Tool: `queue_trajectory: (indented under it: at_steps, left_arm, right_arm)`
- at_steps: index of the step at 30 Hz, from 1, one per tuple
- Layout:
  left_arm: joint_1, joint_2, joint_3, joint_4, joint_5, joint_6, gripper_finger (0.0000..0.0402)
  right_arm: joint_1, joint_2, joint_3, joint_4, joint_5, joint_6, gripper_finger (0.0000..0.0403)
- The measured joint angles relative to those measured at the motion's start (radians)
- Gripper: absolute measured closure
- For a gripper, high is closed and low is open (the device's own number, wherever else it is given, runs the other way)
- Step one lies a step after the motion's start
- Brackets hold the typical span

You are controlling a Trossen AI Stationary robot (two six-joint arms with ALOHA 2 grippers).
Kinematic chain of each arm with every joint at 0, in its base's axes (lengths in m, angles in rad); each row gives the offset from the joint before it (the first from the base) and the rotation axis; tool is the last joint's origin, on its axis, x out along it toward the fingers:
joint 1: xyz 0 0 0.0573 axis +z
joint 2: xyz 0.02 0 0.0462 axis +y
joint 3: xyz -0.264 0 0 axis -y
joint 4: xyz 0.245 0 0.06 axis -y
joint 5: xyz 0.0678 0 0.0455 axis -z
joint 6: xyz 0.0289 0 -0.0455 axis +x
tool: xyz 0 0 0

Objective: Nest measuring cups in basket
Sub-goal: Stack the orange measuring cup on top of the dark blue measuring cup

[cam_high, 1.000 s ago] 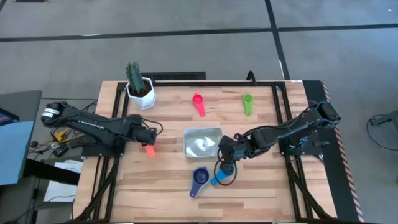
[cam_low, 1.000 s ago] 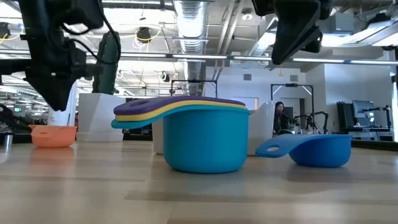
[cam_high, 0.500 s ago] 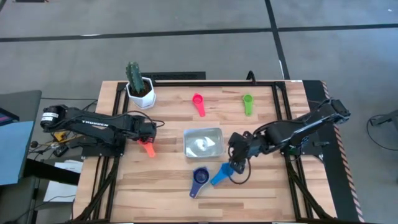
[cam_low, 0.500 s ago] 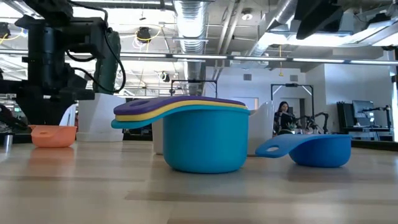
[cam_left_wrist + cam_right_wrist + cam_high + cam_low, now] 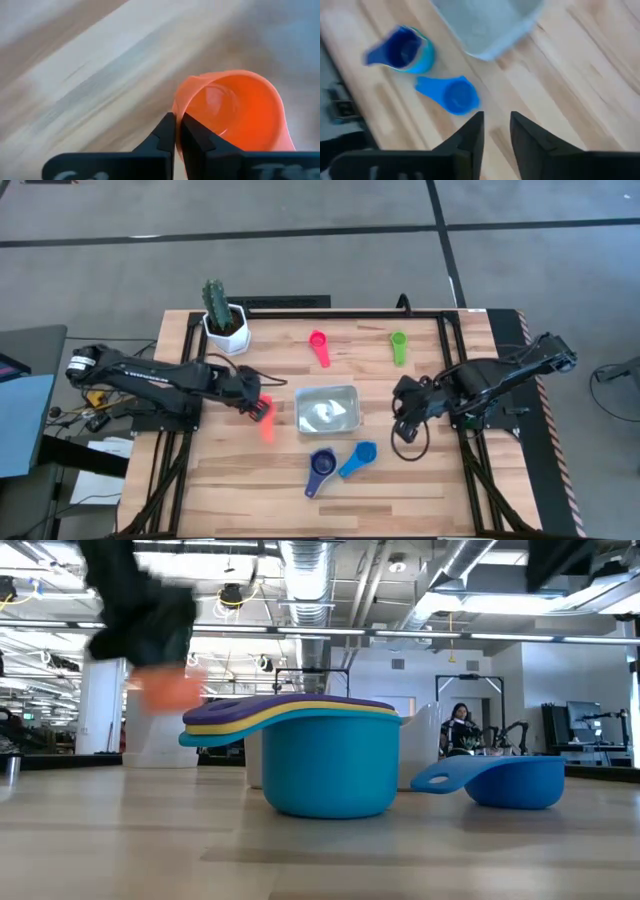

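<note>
The orange-red measuring cup will leave my left gripper inside the purple cup (image 5: 321, 463) atop the nested stack.
My left gripper (image 5: 252, 402) is shut on the orange-red measuring cup (image 5: 267, 421), in the air just left of the clear basket (image 5: 326, 410). In the low view the cup (image 5: 165, 690) shows blurred, above the table. A nested stack of cups (image 5: 321, 471), purple on top, stands on its base near the front, with a blue cup (image 5: 358, 458) beside it. A pink cup (image 5: 319, 346) and a green cup (image 5: 398, 346) lie at the far side. My right gripper (image 5: 405, 416) hangs open right of the basket, holding nothing. My left gripper pinches a thin edge of the orange-red cup (image 5: 176, 111) beside its bowl, between the two shut fingers (image 5: 165, 135). Whether that edge is the handle's root or the rim, I cannot tell. The fingers slant down from the table's left. The cup hangs clear of the table, its bowl beyond the fingertips.
A white pot with a cactus (image 5: 225, 328) stands at the far left corner. A dark frame (image 5: 445, 360) runs along the table's sides. Bare wood lies between the basket and the pink and green cups.
My left gripper has dropped onto the orange-red cup, taken hold, lifted it clear of the table and carried it right toward the basket, rolling its wrist. My right gripper has risen and drawn back from the blue cup toward the table's right edge.
</note>
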Motion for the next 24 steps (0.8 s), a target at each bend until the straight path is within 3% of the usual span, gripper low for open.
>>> queue_trajectory:
  at_steps: [4,10,18,24]
  left_arm:
    - [-0.064,0.068,0.155,0.079,-0.046,0.124,0.0399]
    - [-0.095,0.346,0.433,0.082,-0.053,0.321,0.04]
    - [-0.098,0.685,0.81,-0.037,0.068,0.45,0.0401]
    - [-0.131,0.82,0.92,-0.112,0.164,0.471,0.0401]
  right_arm:
    - [0.0,0.001,0.0,-0.073,0.014,0.042,0.0312]
    - [-0.001,0.001,0.0,-0.064,0.038,0.043,0.0333]
    - [0.019,0.001,0.0,-0.07,0.041,0.075,0.0337]
    - [0.055,0.001,0.0,-0.07,0.041,0.097,0.0337]
